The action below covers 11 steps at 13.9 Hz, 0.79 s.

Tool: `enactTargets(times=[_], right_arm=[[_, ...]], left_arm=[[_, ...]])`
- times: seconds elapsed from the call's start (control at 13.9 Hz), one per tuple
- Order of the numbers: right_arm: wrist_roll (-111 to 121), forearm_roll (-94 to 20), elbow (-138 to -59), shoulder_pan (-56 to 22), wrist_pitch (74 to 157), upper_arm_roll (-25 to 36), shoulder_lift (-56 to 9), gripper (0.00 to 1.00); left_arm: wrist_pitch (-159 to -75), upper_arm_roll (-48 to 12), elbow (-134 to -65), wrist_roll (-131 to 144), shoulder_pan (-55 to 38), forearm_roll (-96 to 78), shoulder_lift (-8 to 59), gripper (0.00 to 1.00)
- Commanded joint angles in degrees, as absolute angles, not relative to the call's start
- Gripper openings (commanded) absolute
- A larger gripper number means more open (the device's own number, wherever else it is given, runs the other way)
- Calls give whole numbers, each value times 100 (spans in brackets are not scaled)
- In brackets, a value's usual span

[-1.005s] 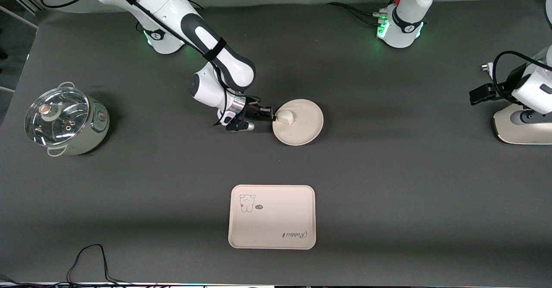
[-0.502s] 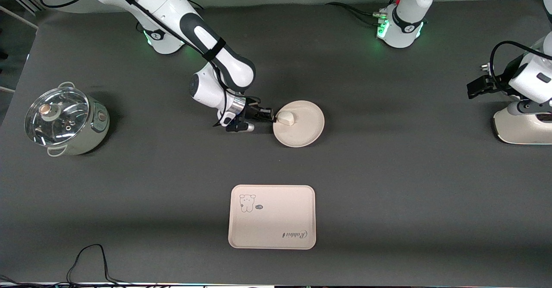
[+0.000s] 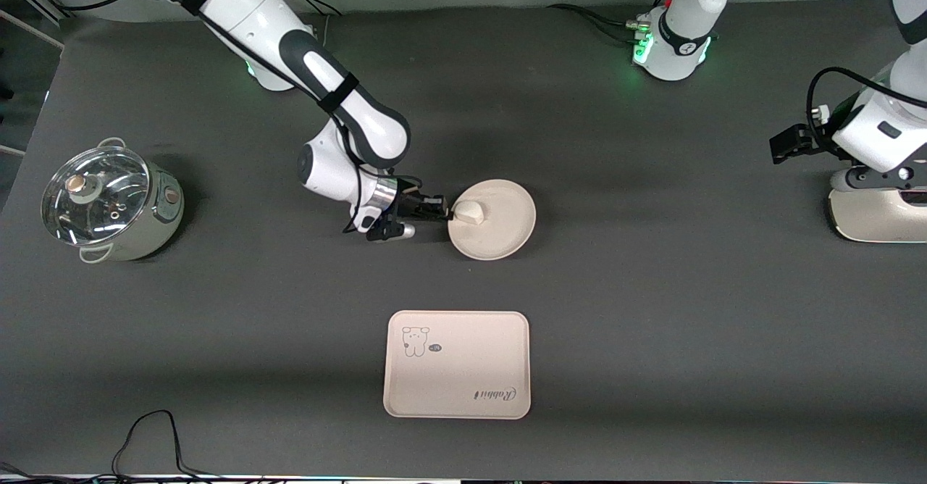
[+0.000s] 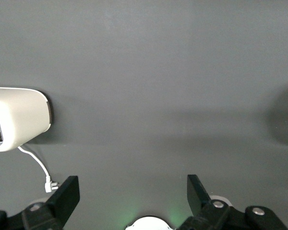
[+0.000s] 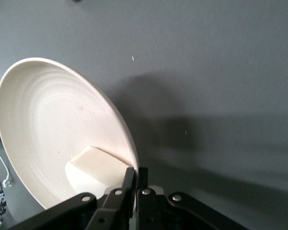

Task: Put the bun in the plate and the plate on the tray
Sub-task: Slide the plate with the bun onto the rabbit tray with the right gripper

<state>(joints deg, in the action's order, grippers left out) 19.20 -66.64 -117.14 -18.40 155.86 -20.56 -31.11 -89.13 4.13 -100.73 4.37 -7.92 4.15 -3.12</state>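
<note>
Next, I release the plate from my right gripper in the spot between the rabbit drawing and the lettering on the tray (image 3: 447, 366).
The round cream plate (image 3: 500, 223) is held at its rim by my right gripper (image 3: 443, 214), which is shut on the rim at the edge toward the right arm's end. The white bun (image 3: 469, 213) lies in the plate close to the gripped rim. In the right wrist view the plate (image 5: 43, 124) is tilted, the bun (image 5: 93, 168) rests against its rim, and my right gripper (image 5: 136, 173) pinches that rim. The rectangular tray (image 3: 458, 364) with the rabbit drawing lies nearer the front camera than the plate. My left gripper (image 4: 130, 194) is open and empty over bare table at the left arm's end.
A pot with a glass lid (image 3: 108, 203) stands at the right arm's end of the table. A white appliance (image 3: 876, 212) with a cord sits at the left arm's end; it also shows in the left wrist view (image 4: 17, 119). A black cable (image 3: 148, 433) lies near the front edge.
My right gripper has moved the plate with the bun a little toward the front camera and toward the right arm's end. The left arm has shifted slightly.
</note>
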Motion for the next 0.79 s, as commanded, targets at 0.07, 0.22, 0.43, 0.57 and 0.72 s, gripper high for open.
enactTargets(times=[0.07,0.22,0.43,0.57,0.72], right_arm=[[163,-4935,-11076,-1661,14698,-1899,-3006,0],[-385,-4335,-10602,-1661,14048,-1645,-3049,0],[-798,-3642,-9751,-1661,13126,-1249,-3216,0],[-1333,-3018,-8777,-1661,12396,-1125,-3531,0],[-1747,-2437,-7827,-1661,11868,-1116,-3944,0]], left_arm=[[-8815,413,-10099,457,-861,510,-316,100],[-8824,404,-10107,457,-853,510,-273,100],[-8807,404,-10116,457,-853,510,-255,100],[-8815,404,-10116,457,-853,510,-246,100],[-8815,404,-10116,457,-853,510,-246,100]])
